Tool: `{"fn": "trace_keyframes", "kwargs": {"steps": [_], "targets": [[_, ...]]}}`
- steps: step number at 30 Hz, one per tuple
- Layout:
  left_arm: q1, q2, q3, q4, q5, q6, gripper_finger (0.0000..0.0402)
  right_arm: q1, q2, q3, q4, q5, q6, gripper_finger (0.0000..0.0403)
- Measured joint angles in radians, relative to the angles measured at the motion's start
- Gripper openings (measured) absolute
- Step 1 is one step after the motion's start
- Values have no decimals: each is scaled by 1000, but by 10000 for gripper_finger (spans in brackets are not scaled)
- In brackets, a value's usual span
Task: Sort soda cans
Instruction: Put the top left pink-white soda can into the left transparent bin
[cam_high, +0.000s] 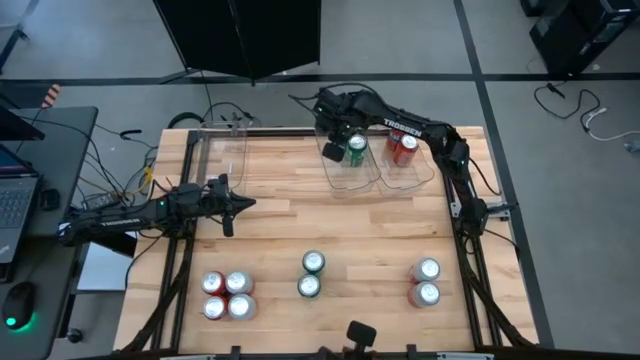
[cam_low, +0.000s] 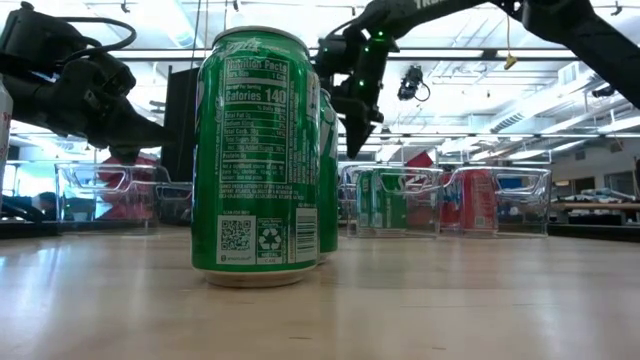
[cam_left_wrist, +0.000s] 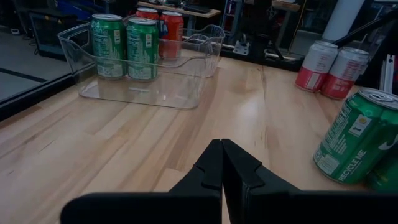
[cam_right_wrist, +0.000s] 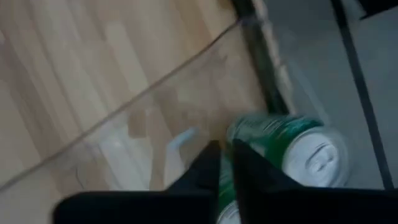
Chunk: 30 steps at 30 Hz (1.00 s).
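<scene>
The upper sides of the silver-white can (cam_high: 239, 282) beside the red cans, the one closer to the clear bins, will be gripped by my left gripper.
Two green cans (cam_left_wrist: 126, 46) stand upright in the middle clear bin (cam_high: 352, 168) at the far edge. Two red cans (cam_high: 404, 147) stand in the bin to its right. My right gripper (cam_high: 334, 141) hovers shut above the green cans (cam_right_wrist: 280, 140), pointing down and touching nothing; in the low view it (cam_low: 350, 140) hangs over that bin. My left gripper (cam_high: 232, 207) is shut and held level over bare table at the left (cam_left_wrist: 221, 155). Two more green cans (cam_high: 312, 274) stand mid-table near the front edge; one (cam_low: 258, 160) fills the low view.
Several red and silver-white cans (cam_high: 227, 295) stand at the near left corner, and two silver-white cans with red bases (cam_high: 426, 281) at the near right. A third clear bin (cam_high: 225, 150) sits at the far left. Bare wood lies between the bins and the can groups.
</scene>
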<state>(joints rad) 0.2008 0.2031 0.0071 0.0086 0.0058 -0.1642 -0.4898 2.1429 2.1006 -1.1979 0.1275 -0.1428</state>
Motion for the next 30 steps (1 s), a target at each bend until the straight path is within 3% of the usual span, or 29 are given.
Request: {"fn": "trace_keyframes", "kwargs": {"steps": [8, 14, 19, 30], "targets": [[0, 1, 13, 53, 146, -12, 2, 107, -49, 30, -33, -37, -24, 4], [-1, 1, 107, -69, 164, -1, 2, 251, -172, -54, 225, -46, -52, 1], [-19, 19, 190, -152, 165, 10, 2, 343, -296, -278, 524, -46, -50, 0], [-115, 219, 360, -275, 110, 25, 2, 515, -620, -984, 1300, 50, -7, 0]]}}
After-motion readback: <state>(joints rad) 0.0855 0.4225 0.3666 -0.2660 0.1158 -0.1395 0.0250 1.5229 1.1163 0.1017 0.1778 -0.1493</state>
